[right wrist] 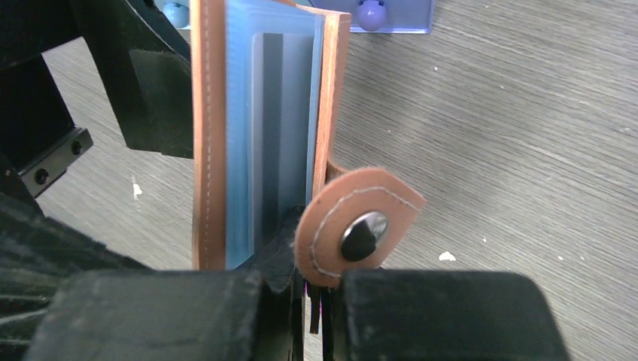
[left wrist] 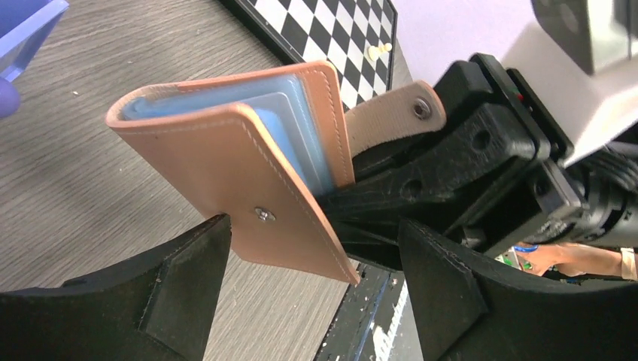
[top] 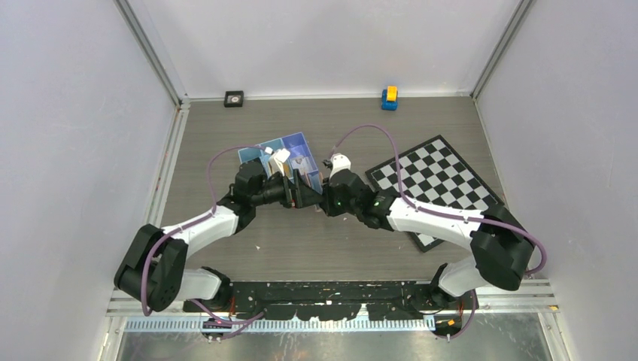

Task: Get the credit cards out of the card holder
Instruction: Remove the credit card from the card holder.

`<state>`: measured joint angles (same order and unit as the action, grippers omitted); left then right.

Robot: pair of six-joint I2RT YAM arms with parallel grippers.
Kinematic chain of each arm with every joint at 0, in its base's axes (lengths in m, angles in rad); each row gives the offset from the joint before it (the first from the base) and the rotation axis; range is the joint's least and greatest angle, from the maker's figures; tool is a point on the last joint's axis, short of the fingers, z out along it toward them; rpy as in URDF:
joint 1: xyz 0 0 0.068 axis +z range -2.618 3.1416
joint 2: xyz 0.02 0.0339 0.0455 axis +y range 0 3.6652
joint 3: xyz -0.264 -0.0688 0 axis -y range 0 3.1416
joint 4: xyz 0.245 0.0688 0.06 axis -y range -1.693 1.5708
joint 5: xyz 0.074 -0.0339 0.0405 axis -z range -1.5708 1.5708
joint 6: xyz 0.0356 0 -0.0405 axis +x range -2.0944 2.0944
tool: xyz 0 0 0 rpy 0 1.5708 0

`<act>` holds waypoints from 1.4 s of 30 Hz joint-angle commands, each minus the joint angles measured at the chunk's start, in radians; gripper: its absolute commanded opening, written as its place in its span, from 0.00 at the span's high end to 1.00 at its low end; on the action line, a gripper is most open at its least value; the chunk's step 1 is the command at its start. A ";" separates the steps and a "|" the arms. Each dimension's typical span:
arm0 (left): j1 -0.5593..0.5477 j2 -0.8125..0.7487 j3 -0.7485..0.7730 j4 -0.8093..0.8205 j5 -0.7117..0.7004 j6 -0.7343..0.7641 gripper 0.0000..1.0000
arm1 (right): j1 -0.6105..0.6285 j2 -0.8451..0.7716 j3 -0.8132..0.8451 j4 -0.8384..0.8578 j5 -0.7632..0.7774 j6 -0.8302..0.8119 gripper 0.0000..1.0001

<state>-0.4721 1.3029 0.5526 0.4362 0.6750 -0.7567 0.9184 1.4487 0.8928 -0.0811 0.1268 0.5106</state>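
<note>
The flaps of the card holder stand tight around the pale blue sleeves, so I will first pinch the front flap (left wrist: pixel 244 177) with my left gripper and spread the card holder open.
The tan card holder (left wrist: pixel 226 165) is held open above the table. My right gripper (right wrist: pixel 320 282) is shut on its back flap next to the snap strap (right wrist: pixel 360 229). Pale blue sleeves with a pale grey card (right wrist: pixel 265 113) sit between its two flaps; the card edges also show in the left wrist view (left wrist: pixel 301 128). My left gripper (left wrist: pixel 314 256) is open, its fingers either side of the front flap's lower corner, gripping nothing. In the top view the left gripper (top: pixel 299 192) and the right gripper (top: pixel 328 197) meet at mid-table and hide the holder.
A blue divided tray (top: pixel 290 147) with small items stands just behind the grippers. A checkered board (top: pixel 436 180) lies to the right, with a white chess piece (left wrist: pixel 376 51) on it. A black square (top: pixel 234 98) and a yellow-blue toy (top: pixel 389 98) sit by the back wall.
</note>
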 commanded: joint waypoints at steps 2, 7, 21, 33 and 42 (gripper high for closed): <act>-0.002 -0.004 0.017 -0.011 -0.055 0.016 0.19 | 0.060 -0.011 0.056 -0.011 0.180 -0.060 1.00; 0.030 -0.029 0.017 -0.101 -0.120 0.030 0.31 | 0.057 -0.070 0.018 0.026 0.174 -0.044 1.00; 0.129 -0.064 -0.095 0.244 0.031 -0.126 0.69 | -0.173 -0.182 -0.132 0.296 -0.374 0.115 1.00; 0.143 -0.106 -0.092 0.173 0.008 -0.098 0.94 | -0.228 -0.189 -0.168 0.363 -0.449 0.162 1.00; 0.153 -0.135 -0.103 0.177 -0.003 -0.102 1.00 | -0.274 -0.263 -0.170 0.164 -0.139 0.158 0.49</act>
<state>-0.3264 1.2060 0.4541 0.5682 0.6739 -0.8612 0.6662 1.2671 0.7208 0.1421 -0.1867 0.6724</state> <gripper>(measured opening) 0.087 0.422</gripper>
